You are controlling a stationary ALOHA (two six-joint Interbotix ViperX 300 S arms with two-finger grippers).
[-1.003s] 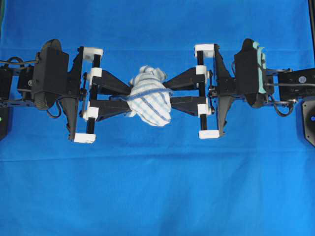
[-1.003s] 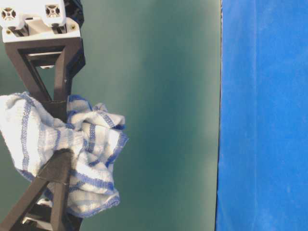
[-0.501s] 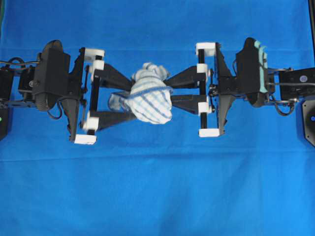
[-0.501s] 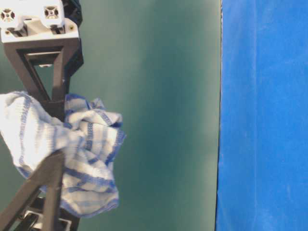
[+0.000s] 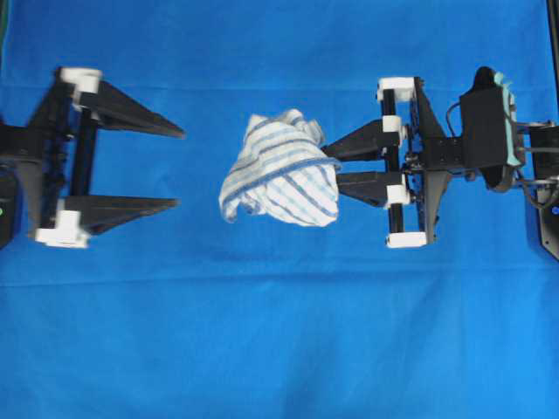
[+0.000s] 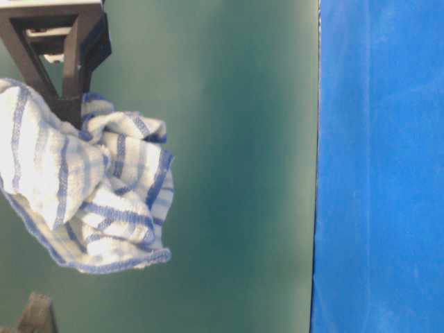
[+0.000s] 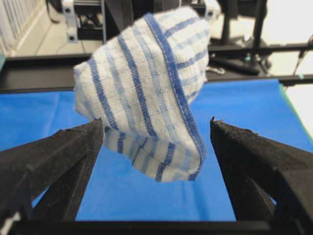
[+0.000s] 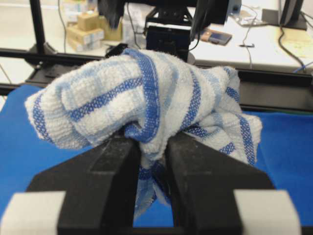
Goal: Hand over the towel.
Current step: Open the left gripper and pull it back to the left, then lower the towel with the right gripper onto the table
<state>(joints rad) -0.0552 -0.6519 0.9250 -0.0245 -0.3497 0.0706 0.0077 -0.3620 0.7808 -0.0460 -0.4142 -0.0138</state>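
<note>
My right gripper is going to let the towel go on the blue table (image 5: pixel 245 200), in front of my left gripper, which is open. The towel hangs above the table's middle now.
The towel (image 5: pixel 279 170), a white bundle with blue stripes, hangs in the air above the middle of the blue table. My right gripper (image 5: pixel 332 168) is shut on its right end; in the right wrist view the cloth (image 8: pixel 146 98) is pinched between both black fingers (image 8: pixel 152 144). My left gripper (image 5: pixel 180 168) stands wide open at the left, well apart from the towel. In the left wrist view the towel (image 7: pixel 142 88) hangs ahead of the spread fingers (image 7: pixel 156 122) without touching them. The table-level view shows the towel (image 6: pixel 90 187) drooping below a right finger (image 6: pixel 69 41).
A blue cloth (image 5: pixel 279 332) covers the table under both arms. Black frame rails (image 7: pixel 39 73) cross the back in the wrist views, with desks and boxes (image 8: pixel 88 27) behind them. The right arm's base (image 5: pixel 546 209) sits at the right edge.
My left gripper opened, let go of the towel and drew back to the left. The right gripper, still shut on the towel, shifted slightly right, and the bundle sagged looser.
</note>
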